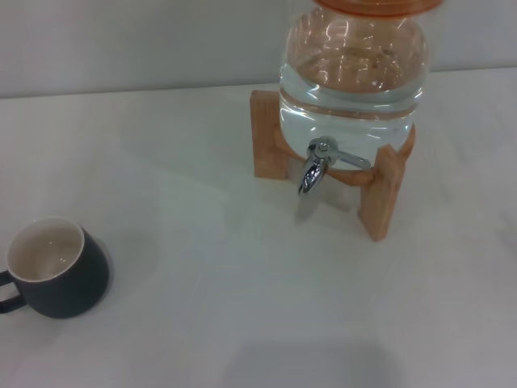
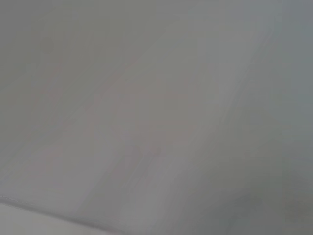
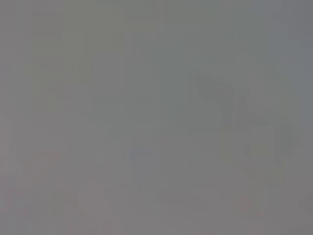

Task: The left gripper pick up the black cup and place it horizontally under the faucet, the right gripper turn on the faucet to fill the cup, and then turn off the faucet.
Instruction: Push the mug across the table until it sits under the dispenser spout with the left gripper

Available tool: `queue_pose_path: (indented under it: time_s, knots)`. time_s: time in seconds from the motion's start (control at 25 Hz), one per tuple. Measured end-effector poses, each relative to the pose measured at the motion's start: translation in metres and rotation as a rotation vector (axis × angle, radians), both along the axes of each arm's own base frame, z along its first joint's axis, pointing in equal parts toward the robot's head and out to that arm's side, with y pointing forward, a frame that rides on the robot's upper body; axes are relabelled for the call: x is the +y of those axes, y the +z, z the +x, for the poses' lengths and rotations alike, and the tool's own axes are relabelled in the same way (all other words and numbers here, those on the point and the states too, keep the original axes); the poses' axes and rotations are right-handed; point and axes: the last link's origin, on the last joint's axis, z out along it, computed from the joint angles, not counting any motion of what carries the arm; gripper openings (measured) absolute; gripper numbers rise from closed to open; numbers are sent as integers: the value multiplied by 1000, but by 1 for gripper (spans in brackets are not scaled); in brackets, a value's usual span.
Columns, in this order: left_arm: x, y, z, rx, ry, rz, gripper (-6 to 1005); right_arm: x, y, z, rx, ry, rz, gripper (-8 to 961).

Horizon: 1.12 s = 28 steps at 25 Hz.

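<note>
I move my left gripper to the black cup next and close it on the cup's loop handle (image 1: 6,279).
The black cup (image 1: 58,271) stands upright on the white table (image 1: 242,307) at the near left, its cream inside showing and its loop handle pointing left. The chrome faucet (image 1: 317,166) juts from the front of the clear water jar (image 1: 353,77), spout curved down, lever handle lying to the right. The cup is well apart from the faucet, to its left and nearer to me. Neither gripper shows in any view. Both wrist views show only a blank grey surface.
The water jar sits on a wooden stand (image 1: 381,190) at the back right of the table. A grey wall (image 1: 121,40) runs behind the table.
</note>
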Motion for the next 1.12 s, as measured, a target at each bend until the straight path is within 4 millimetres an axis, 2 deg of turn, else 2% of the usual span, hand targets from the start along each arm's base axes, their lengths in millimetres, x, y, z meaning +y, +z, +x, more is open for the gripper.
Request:
queue_pose_path:
  time_s: [0.16, 0.32, 0.52, 1.12]
  knots:
    - [-13, -10, -4, 6, 29, -46, 830, 9, 5, -3, -16, 19, 3, 810]
    - [-17, -19, -10, 9, 70, -72, 823, 16, 8, -6, -29, 36, 6, 810]
    - [-12, -30, -10, 30, 70, -107, 814, 22, 8, -9, -32, 50, 3, 810]
    - [7, -50, -11, 94, 81, -219, 787, 23, 8, -9, -30, 51, 7, 809]
